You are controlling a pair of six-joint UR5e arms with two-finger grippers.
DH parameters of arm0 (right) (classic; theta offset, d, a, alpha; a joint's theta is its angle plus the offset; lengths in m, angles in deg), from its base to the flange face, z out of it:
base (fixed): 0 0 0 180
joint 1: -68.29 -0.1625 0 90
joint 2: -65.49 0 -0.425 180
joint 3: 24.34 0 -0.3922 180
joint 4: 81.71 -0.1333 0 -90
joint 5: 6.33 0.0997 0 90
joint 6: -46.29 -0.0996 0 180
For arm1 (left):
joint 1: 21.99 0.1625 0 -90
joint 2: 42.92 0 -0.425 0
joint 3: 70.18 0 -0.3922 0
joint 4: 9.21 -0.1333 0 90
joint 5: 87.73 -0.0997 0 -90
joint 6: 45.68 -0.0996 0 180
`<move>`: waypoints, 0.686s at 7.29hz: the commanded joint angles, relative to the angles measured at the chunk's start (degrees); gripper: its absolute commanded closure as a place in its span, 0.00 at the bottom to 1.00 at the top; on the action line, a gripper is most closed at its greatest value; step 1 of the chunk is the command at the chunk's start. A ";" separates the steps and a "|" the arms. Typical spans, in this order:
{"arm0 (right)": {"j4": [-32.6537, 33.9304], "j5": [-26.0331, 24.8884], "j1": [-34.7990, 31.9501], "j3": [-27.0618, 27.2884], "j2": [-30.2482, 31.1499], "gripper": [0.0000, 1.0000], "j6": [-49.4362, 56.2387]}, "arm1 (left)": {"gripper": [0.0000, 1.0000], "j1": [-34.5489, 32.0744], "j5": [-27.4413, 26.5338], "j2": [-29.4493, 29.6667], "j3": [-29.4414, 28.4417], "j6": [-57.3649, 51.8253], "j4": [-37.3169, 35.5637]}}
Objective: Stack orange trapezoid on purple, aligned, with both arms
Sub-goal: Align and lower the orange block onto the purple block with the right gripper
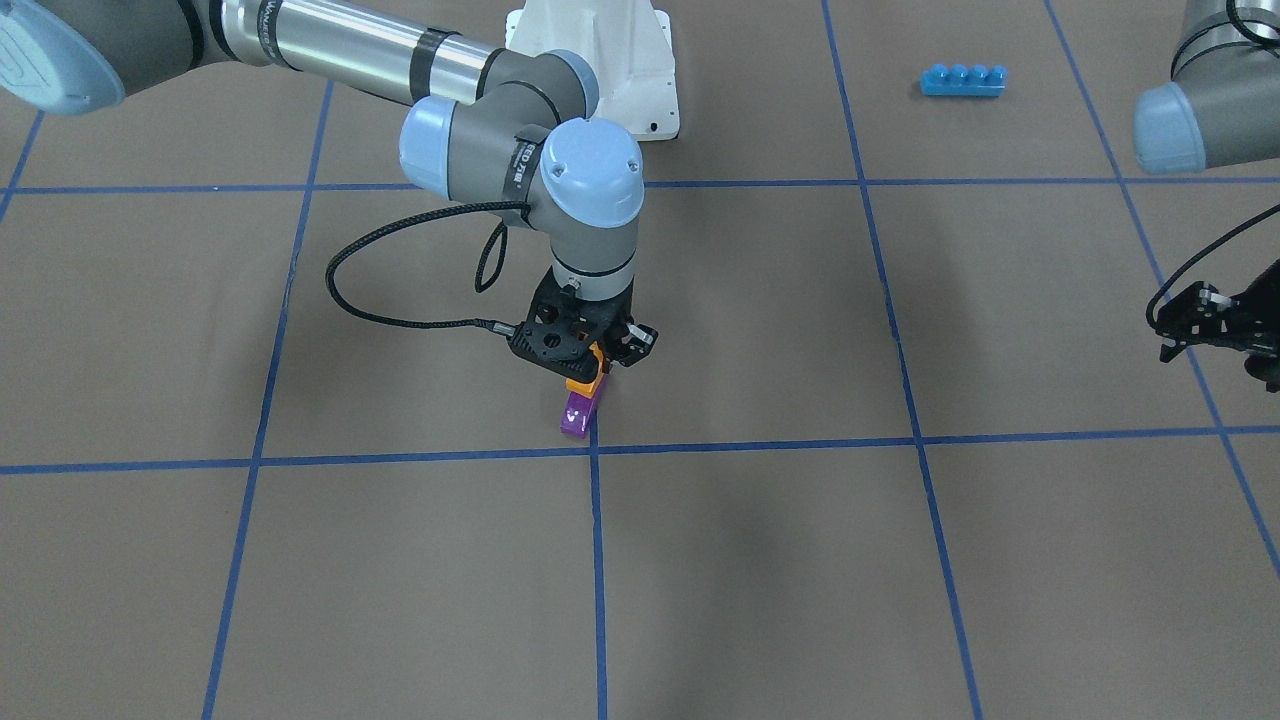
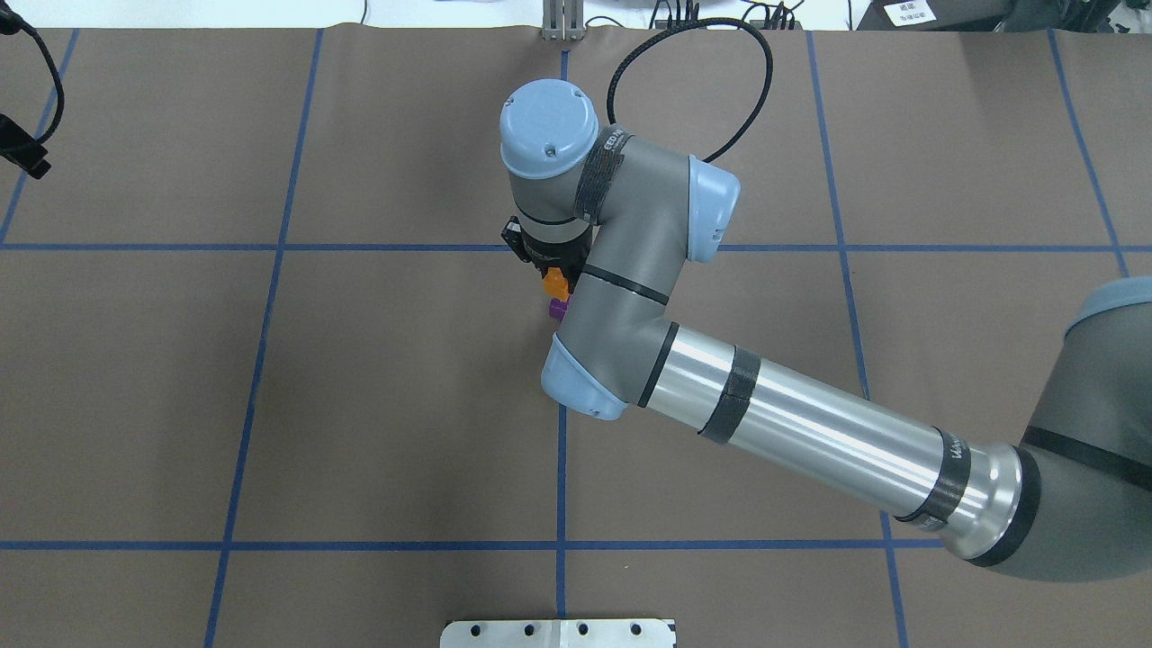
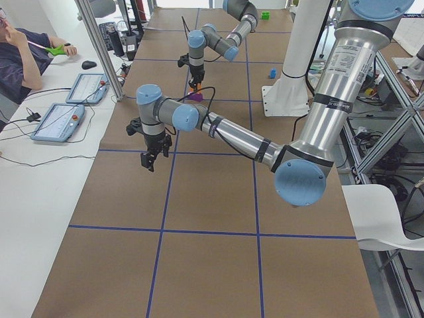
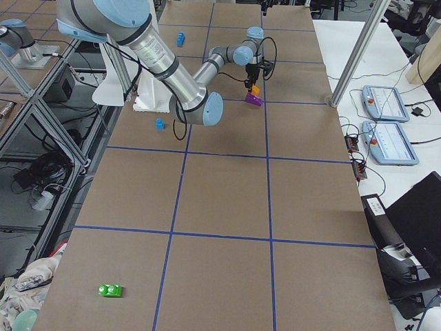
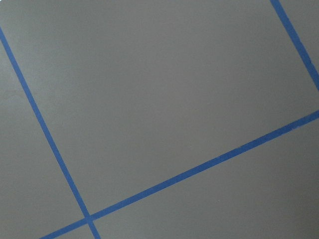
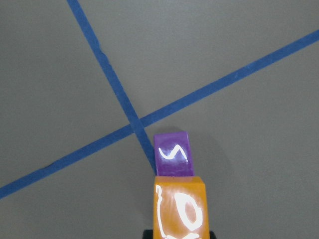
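Note:
Next, my right gripper puts the orange trapezoid down on the purple block (image 1: 588, 386) (image 6: 178, 206), behind its bare end near the tape crossing.
My right gripper (image 1: 598, 372) is shut on the orange trapezoid (image 1: 588, 378) and holds it just above the purple block (image 1: 577, 413). The purple block lies on the brown table beside a crossing of blue tape lines. In the right wrist view the orange trapezoid (image 6: 179, 209) fills the bottom centre and the purple block (image 6: 173, 154) sticks out past its far edge. Both show in the overhead view, orange (image 2: 557, 283) over purple (image 2: 557, 310), partly under the right arm's wrist. My left gripper (image 1: 1168, 335) hovers empty far off to the side, with its jaws apart.
A blue four-stud brick (image 1: 963, 80) lies near the robot's base (image 1: 600, 60). A small blue block (image 4: 160, 124) sits near the base, and a green brick (image 4: 110, 290) lies at the table's far right end. An operator (image 3: 20, 59) sits beside the table.

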 commanded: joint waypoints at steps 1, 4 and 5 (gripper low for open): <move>-0.09 0.00 0.07 -1.00 0.04 1.00 0.10 | 0.00 0.00 0.00 0.00 0.00 0.00 0.01; -1.15 -0.09 0.25 -1.36 0.04 1.00 0.01 | 0.00 0.00 0.00 0.00 -0.09 0.00 0.01; -1.15 -0.09 0.33 -1.45 0.04 1.00 0.01 | 0.00 0.00 0.00 0.00 -0.26 0.00 0.01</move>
